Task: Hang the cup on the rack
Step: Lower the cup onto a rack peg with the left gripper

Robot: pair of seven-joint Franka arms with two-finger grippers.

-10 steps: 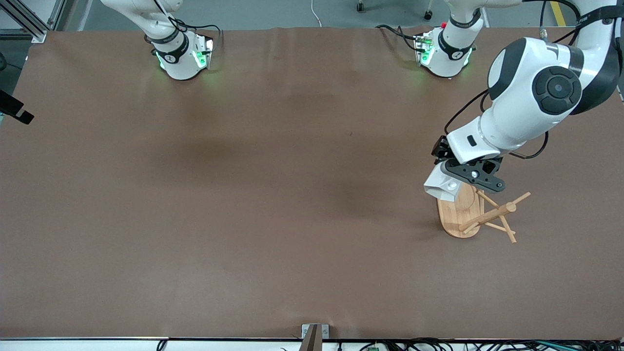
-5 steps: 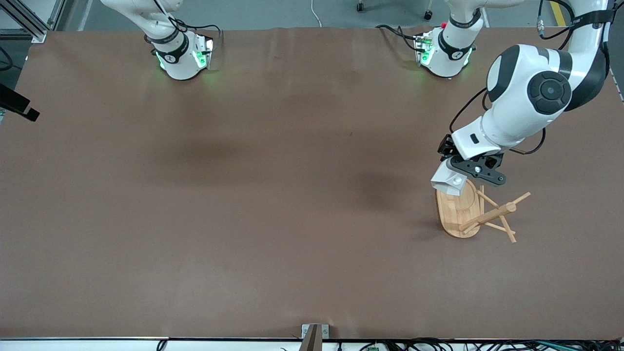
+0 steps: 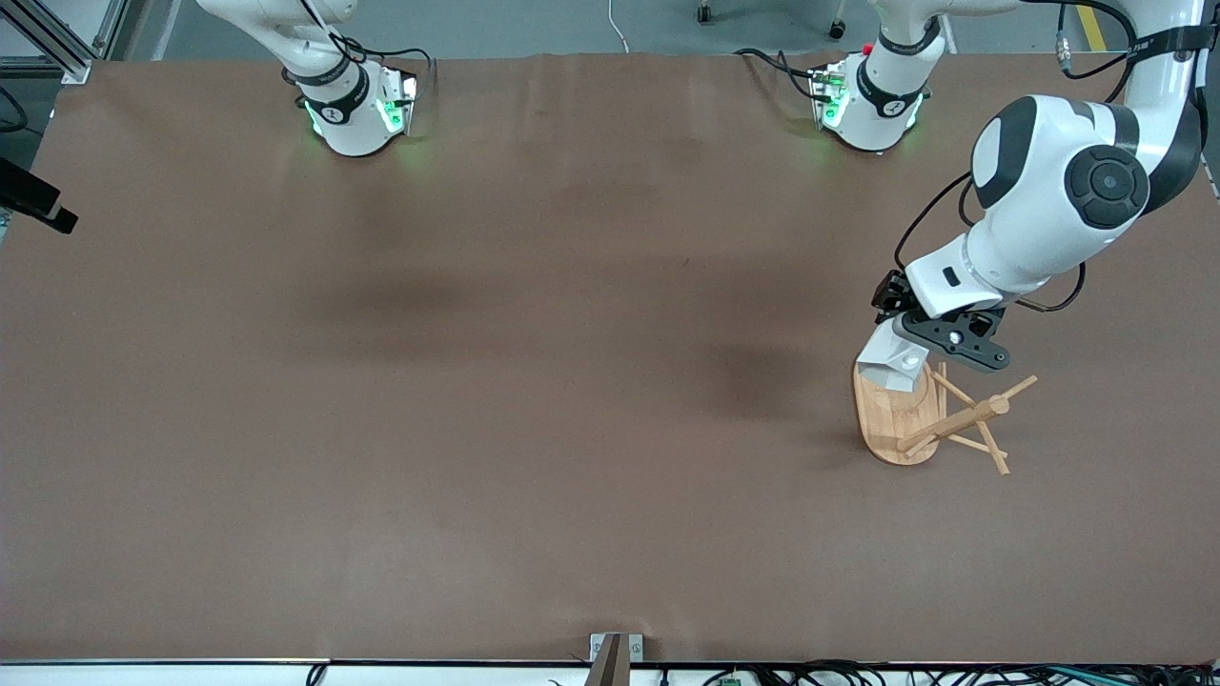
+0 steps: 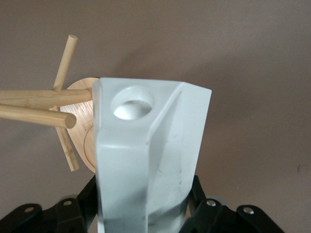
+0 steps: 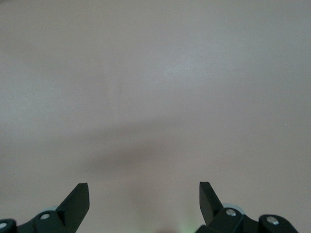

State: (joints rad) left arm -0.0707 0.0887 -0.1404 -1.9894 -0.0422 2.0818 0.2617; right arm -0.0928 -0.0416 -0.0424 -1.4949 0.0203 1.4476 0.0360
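Observation:
I will release the white faceted cup from my left gripper on the rack's upper peg (image 3: 935, 412) (image 4: 50, 117) that is nearest the cup, above the oval base. The cup is now tilted over the base's end.
My left gripper (image 3: 932, 341) is shut on the white faceted cup (image 3: 892, 362) and holds it tilted over the end of the bamboo rack's oval base (image 3: 888, 424) that is farther from the front camera. The rack's post and pegs (image 3: 963, 419) stand just beside the cup. In the left wrist view the left gripper (image 4: 145, 204) clamps the cup (image 4: 160, 160). The handle hole (image 4: 132, 103) sits close to a peg tip (image 4: 63, 119), apart from it. My right gripper (image 5: 144, 194) is open and empty over bare table.
The brown table (image 3: 534, 381) carries only the rack. The arm bases (image 3: 357, 114) stand along the edge farthest from the front camera. A black finger of my right gripper juts in at the right arm's end of the table.
My left gripper has carried the cup lower and a little toward the left arm's end, closer to the rack's post and pegs. The rack has not moved.

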